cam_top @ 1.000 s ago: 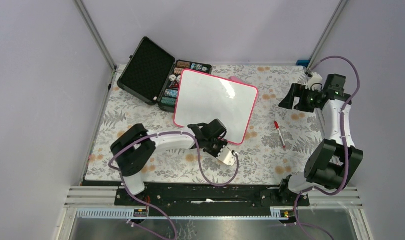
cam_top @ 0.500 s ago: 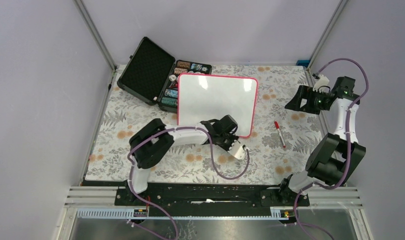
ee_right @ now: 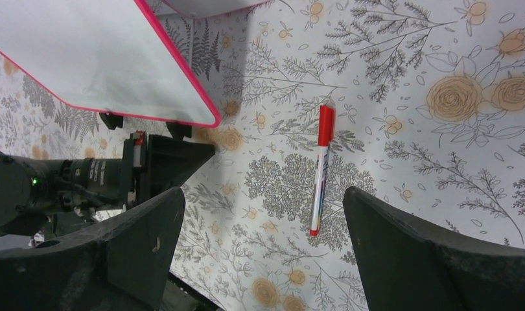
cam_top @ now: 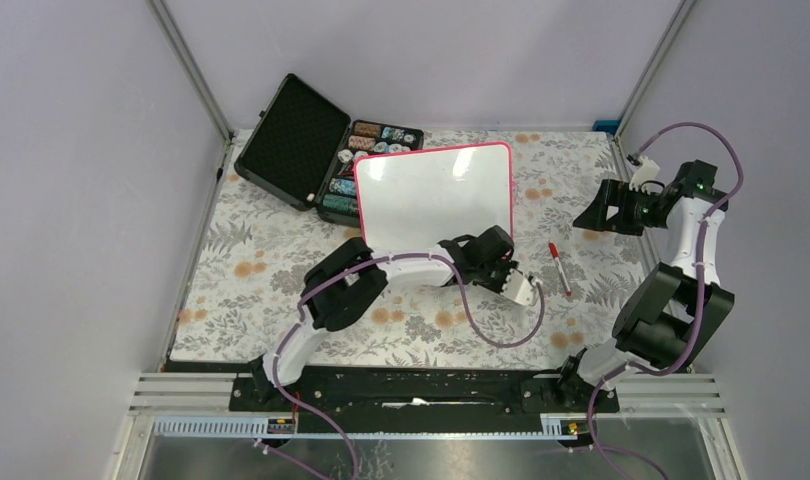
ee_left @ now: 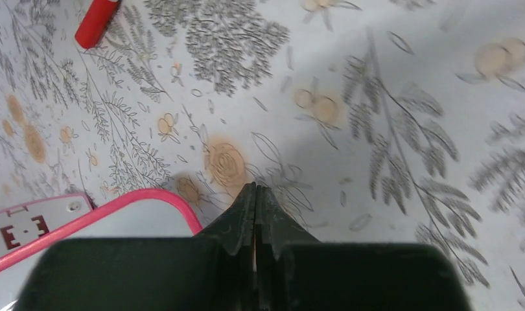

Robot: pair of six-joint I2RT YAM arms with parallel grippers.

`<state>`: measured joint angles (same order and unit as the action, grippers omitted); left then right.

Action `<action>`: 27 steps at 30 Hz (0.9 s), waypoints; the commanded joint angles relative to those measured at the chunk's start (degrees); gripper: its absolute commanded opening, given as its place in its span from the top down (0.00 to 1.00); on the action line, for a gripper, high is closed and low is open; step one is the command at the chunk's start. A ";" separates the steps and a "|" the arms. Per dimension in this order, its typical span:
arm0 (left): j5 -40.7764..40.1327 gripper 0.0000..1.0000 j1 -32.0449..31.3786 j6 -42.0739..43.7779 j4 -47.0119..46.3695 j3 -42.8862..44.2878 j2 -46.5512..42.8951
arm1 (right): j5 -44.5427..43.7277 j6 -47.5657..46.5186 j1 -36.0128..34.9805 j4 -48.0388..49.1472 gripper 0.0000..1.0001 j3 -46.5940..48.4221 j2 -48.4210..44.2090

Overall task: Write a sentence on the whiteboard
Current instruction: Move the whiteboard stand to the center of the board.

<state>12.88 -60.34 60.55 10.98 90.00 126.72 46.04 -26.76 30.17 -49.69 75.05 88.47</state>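
The next step for my right gripper is to go down to the marker with the red cap and close around the middle of its white body [cam_top: 562, 276] [ee_right: 319, 192], leaving the cap free.
The whiteboard [cam_top: 436, 190] lies mid-table, white with a pink rim, its face blank; no sentence shows on it. My left gripper [cam_top: 503, 262] is shut and empty, its tip on the cloth just beside the board's near right corner [ee_left: 143, 197]. In the left wrist view the shut gripper [ee_left: 255, 189] points toward a red marker's cap [ee_left: 96, 23]. The red-capped marker [cam_top: 559, 268] lies on the cloth right of the board. My right gripper [cam_top: 593, 215] hovers open above it; the marker [ee_right: 320, 175] shows between its wide fingers [ee_right: 263, 192], apart from both. The whiteboard [ee_right: 98, 58] fills that view's upper left.
An open black case [cam_top: 291, 125] with poker chips [cam_top: 366, 140] stands at the back left, touching the board's far corner. Metal frame posts [cam_top: 191, 65] rise at the back corners. A floral cloth [cam_top: 251, 260] covers the table.
My shut left gripper swept right along the board's near edge. The board turned counter-clockwise and squared up, shifting back. The right gripper drifted slightly right, still open.
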 commanded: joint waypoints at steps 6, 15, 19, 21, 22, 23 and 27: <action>3.72 0.85 0.07 -17.17 0.00 5.24 -3.95 | 3.43 -5.68 0.19 -4.26 0.01 -2.06 -0.84; 6.17 0.51 -0.18 -30.96 17.33 0.11 -21.31 | -8.05 -2.74 -6.57 3.85 0.12 -11.01 -4.08; 6.22 0.48 1.97 -38.18 20.05 -2.73 -26.27 | -16.82 0.09 -11.42 10.75 0.22 -15.86 -5.75; 4.90 0.48 3.37 -40.80 20.66 -3.68 -27.40 | -19.11 0.92 -12.57 11.76 0.23 -16.45 -5.31; 5.18 0.49 4.22 -40.60 21.24 -4.85 -28.29 | -19.18 1.19 -12.89 11.64 0.24 -16.32 -4.95; 5.05 0.50 4.61 -38.95 21.30 -7.80 -29.20 | -19.08 1.37 -13.20 11.34 0.24 -16.08 -4.77; -2.10 0.52 4.00 -33.41 16.18 -14.23 -29.59 | -20.00 2.65 -15.41 10.95 0.25 -15.99 -4.27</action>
<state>15.73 -55.81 25.17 28.40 80.16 96.75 29.26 -26.17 16.60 -40.51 58.59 84.82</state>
